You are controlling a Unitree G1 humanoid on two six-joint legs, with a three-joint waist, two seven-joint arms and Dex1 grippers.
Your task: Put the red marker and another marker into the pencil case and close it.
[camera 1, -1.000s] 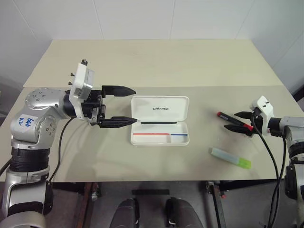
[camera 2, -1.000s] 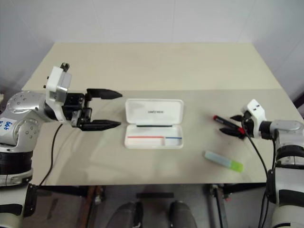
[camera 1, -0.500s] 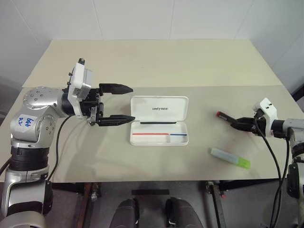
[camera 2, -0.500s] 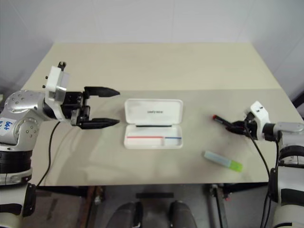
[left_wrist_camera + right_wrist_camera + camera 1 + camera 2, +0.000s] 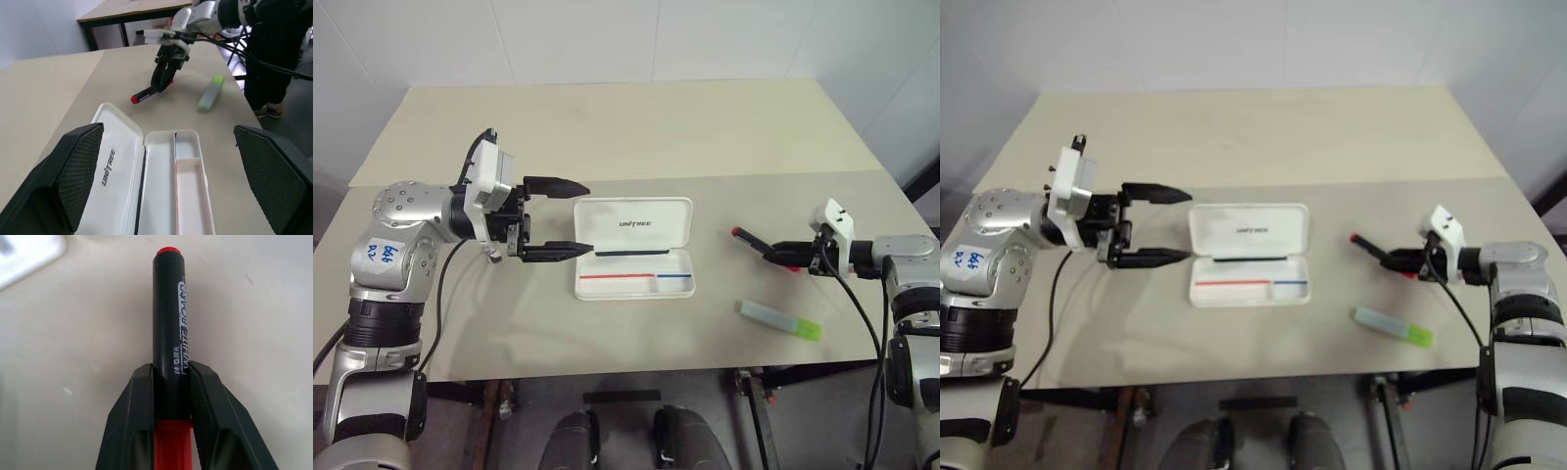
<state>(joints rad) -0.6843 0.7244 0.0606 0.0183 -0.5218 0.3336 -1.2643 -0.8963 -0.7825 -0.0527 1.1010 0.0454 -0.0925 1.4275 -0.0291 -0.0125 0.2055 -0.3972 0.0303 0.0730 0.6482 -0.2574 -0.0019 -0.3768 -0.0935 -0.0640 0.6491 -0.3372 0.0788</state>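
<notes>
I should set the red marker with my right gripper in the pencil case's tray, between the black part (image 5: pixel 642 263) by the hinge and the red stripe.
The white pencil case (image 5: pixel 634 245) lies open at the table's middle, lid laid back, red and blue stripes in its tray. My left gripper (image 5: pixel 579 217) hovers open just left of the case, fingers pointing at it. At the right, my right gripper (image 5: pixel 787 255) is shut on the red marker (image 5: pixel 756 245), whose black barrel and red end stick out toward the case, lifted a little off the table. In the right wrist view both fingers (image 5: pixel 132 431) clamp the red marker (image 5: pixel 169 328) near its red cap. The green highlighter (image 5: pixel 779 320) lies on the table in front of my right gripper.
The beige table (image 5: pixel 636 127) stretches wide and bare behind the case. Its front edge (image 5: pixel 607 367) runs close below the case and highlighter. In the left wrist view a person in dark clothes (image 5: pixel 274 49) stands past the table's right side.
My right gripper closed on the red marker, lifted it slightly and carried it left toward the case. The left gripper stayed open beside the case.
</notes>
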